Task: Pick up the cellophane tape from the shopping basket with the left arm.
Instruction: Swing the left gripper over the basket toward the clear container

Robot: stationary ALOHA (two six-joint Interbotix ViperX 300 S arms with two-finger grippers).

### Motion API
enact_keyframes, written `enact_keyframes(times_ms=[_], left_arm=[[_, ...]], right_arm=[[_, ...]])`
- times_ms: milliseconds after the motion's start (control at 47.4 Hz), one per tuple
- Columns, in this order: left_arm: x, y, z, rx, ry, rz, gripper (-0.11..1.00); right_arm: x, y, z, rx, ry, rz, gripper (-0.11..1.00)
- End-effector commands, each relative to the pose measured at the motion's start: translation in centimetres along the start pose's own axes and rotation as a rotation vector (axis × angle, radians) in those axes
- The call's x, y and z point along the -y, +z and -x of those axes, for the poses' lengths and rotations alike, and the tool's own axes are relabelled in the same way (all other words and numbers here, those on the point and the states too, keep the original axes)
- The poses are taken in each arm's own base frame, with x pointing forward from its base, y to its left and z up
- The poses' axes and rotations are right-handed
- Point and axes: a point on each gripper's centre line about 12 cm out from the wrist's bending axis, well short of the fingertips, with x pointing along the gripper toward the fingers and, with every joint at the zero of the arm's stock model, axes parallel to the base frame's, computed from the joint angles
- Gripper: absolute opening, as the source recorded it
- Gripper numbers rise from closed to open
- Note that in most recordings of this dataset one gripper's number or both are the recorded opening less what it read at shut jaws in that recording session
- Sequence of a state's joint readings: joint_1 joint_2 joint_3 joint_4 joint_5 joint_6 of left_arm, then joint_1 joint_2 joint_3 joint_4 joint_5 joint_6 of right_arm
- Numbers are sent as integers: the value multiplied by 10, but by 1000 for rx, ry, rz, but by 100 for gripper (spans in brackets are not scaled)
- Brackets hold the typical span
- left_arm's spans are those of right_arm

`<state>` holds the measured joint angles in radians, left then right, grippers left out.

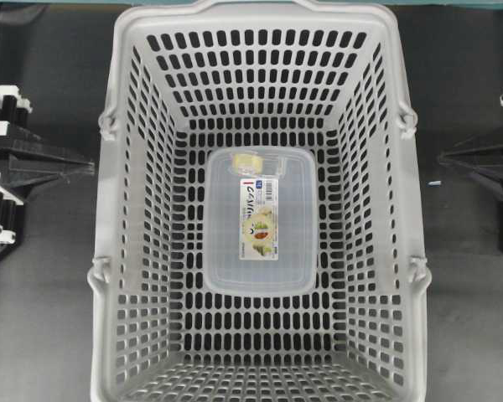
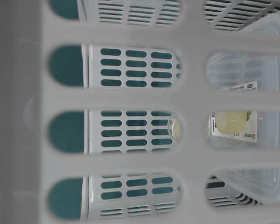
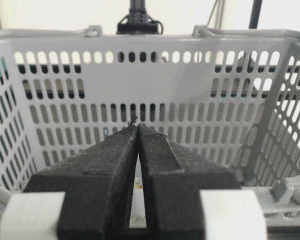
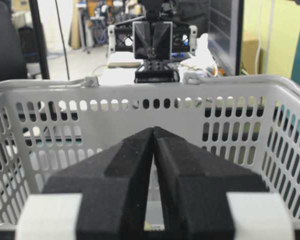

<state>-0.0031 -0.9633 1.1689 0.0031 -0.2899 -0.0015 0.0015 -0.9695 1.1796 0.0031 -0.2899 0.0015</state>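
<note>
The robot's left gripper should close around the outer sides of the cellophane tape (image 1: 259, 228), the bare roll that lies on the middle of the container's printed label.
The cellophane tape (image 1: 256, 162), a small pale yellowish roll in a clear wrapper, lies on the far end of a clear rectangular container (image 1: 268, 272) on the floor of the light grey shopping basket (image 1: 101, 209). The table-level view shows the tape (image 2: 231, 122) through the basket wall (image 2: 130, 98). My left gripper (image 1: 88, 167) is shut and empty outside the basket's left wall, level with the tape. My right gripper (image 1: 443, 157) is shut and empty outside the right wall. Each wrist view shows closed black jaws, left (image 3: 138, 126) and right (image 4: 153, 129), facing the slotted basket wall (image 3: 190, 42).
The container carries a colourful printed label (image 1: 259, 219). The basket's hinged handles hang folded along its rim (image 1: 407, 121). The basket's tall walls stand between both grippers and the tape. The opposite arm (image 4: 152, 45) shows beyond the far rim.
</note>
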Motion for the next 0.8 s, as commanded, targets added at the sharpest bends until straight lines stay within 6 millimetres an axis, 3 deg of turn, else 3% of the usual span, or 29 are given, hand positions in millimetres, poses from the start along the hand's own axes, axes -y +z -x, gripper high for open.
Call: enact_keyframes(times_ms=[0,84,338,781], left_arm=[[2,17,-8,-6,-14,-3,6],[2,27,-16,-71,-10,19,0],[8,47,-58,-327,-23,22,0],[18,32,-141,-660,-35,-6,0]], right_arm=[[0,7,-3,15,1,-3,1],[0,6,-2,-9,0,-18,0],[0,4,0,-155,-2,-40,0],[0,3,6,-207,-2,-43,1]])
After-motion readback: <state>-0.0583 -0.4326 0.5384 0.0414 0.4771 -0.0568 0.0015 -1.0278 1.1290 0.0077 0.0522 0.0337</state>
